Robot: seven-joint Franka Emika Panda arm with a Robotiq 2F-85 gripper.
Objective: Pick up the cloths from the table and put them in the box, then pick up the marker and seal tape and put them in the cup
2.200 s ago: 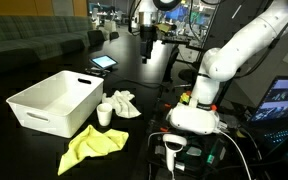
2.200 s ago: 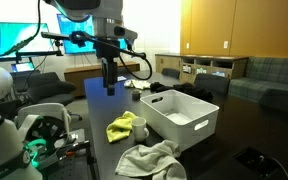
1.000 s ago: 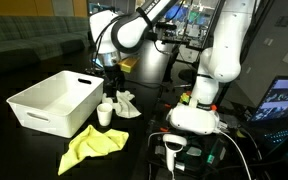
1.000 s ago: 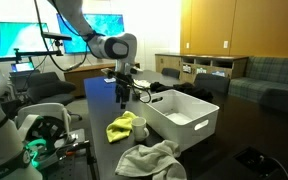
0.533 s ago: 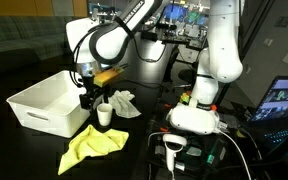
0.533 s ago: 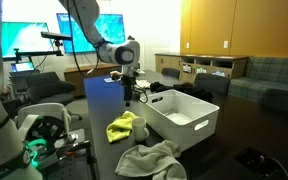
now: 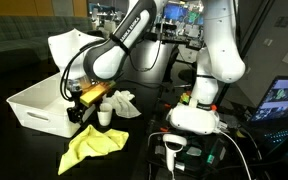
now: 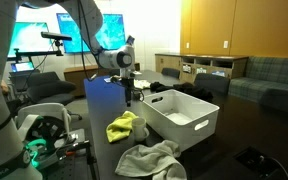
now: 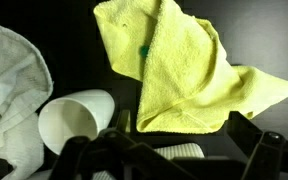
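Observation:
The yellow cloth's side [image 7: 80, 141] [image 9: 200, 102] faces the white box, a little past the white cup. My gripper goes there next and closes on it.
The yellow cloth [image 9: 179, 60] lies crumpled on the black table [image 9: 254, 30], in both exterior views [image 7: 92, 145] [image 8: 124, 127]. My gripper [image 9: 180, 120] hangs open just above its near edge, fingers wide apart with nothing between them. It shows low over the table in both exterior views [image 7: 79, 110] [image 8: 127, 98]. The white cup [image 9: 79, 120] [image 7: 104, 115] stands beside the gripper. The white cloth [image 9: 9, 90] [image 7: 122, 102] [image 8: 152, 158] lies on the cup's other side. The white box [image 7: 39, 100] [image 8: 182, 117] stands close by. I cannot make out the marker or the seal tape.
The robot's white base [image 7: 196, 115] with cables stands at the table's edge. A handheld controller [image 7: 174, 150] sits in front of it and a lit screen [image 7: 284, 100] beside it. Sofas and shelves stand beyond the table [image 8: 199, 70].
The arm has swung down from high at the back of the table toward the box side. The gripper now hangs low by the cup and yellow cloth, still open.

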